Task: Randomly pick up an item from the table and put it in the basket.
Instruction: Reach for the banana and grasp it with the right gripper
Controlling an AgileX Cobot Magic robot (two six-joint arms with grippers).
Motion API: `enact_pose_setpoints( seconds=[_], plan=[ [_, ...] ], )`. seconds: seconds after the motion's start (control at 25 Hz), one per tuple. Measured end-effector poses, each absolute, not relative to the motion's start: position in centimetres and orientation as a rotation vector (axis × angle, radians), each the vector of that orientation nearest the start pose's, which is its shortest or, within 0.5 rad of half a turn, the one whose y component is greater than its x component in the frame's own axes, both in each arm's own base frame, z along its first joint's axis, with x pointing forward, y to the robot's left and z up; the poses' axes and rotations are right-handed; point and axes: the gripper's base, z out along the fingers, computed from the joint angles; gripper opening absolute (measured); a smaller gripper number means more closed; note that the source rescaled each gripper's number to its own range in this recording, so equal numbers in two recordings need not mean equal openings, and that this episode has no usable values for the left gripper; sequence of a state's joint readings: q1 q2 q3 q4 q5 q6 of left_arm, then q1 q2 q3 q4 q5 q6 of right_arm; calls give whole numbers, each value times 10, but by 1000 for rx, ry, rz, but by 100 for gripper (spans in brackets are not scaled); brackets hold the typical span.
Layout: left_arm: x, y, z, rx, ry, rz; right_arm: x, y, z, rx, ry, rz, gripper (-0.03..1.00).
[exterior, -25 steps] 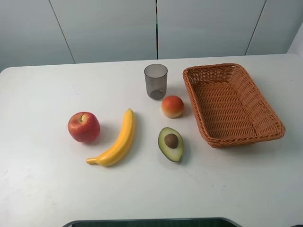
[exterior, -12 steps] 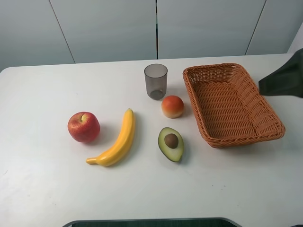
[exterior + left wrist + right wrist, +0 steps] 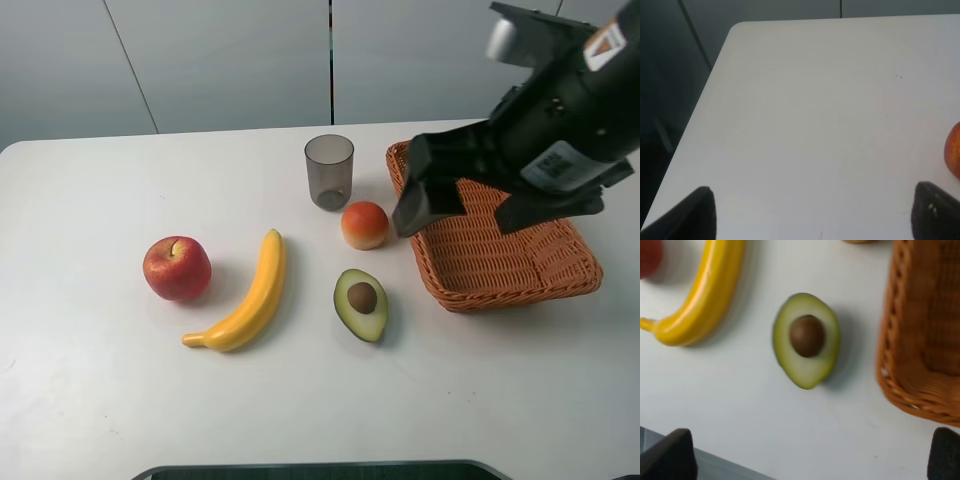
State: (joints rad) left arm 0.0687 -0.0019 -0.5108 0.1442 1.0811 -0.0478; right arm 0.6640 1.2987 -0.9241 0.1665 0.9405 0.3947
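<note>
The robot's right gripper should next move to the yellow banana's thick middle [image 3: 263, 291] [image 3: 717, 277], past the bend near its stem, and close there.
The yellow banana [image 3: 245, 295] lies on the white table [image 3: 100, 390] left of centre, and it also shows in the right wrist view [image 3: 700, 295]. The woven basket [image 3: 500, 288] stands at the right and is empty; its corner shows in the right wrist view [image 3: 925, 340]. My right gripper [image 3: 468, 205] hangs open and empty above the basket's near-left part, well right of the banana. In its own view the right gripper [image 3: 805, 457] has its jaws wide apart. My left gripper [image 3: 812, 217] is open and empty over bare table at the far left.
A red apple [image 3: 177, 268] sits left of the banana; its edge shows in the left wrist view [image 3: 954, 156]. A halved avocado [image 3: 361, 303] lies between banana and basket. An orange-red fruit [image 3: 364, 225] and a grey cup [image 3: 329, 172] stand beside the basket's left side.
My right arm has come in from the right edge and moved left over the basket. The fruits, cup and basket have not moved.
</note>
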Motion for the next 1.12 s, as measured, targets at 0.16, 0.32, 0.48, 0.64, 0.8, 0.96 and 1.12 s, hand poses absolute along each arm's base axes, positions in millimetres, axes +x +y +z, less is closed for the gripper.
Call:
enact_pose_setpoints(
  seconds=[0.16, 0.32, 0.48, 0.64, 0.8, 0.96, 1.12],
  plan=[
    [-9, 11, 279, -129, 2045, 186, 196, 192, 266, -320, 2887, 441, 100],
    [-9, 11, 279, -129, 2045, 186, 208, 231, 259, -381, 2868, 452, 100],
    [-9, 11, 279, -129, 2045, 186, 220, 270, 245, -426, 2869, 406, 100],
    [-9, 11, 279, -129, 2045, 186, 231, 298, 225, -411, 2883, 340, 100],
    [-9, 11, 279, -129, 2045, 186, 240, 320, 203, -370, 2904, 286, 100],
    [-9, 11, 279, -129, 2045, 186, 245, 335, 184, -341, 2919, 246, 100],
    [-9, 11, 279, -129, 2045, 186, 253, 336, 162, -255, 2933, 134, 100]
  ],
)
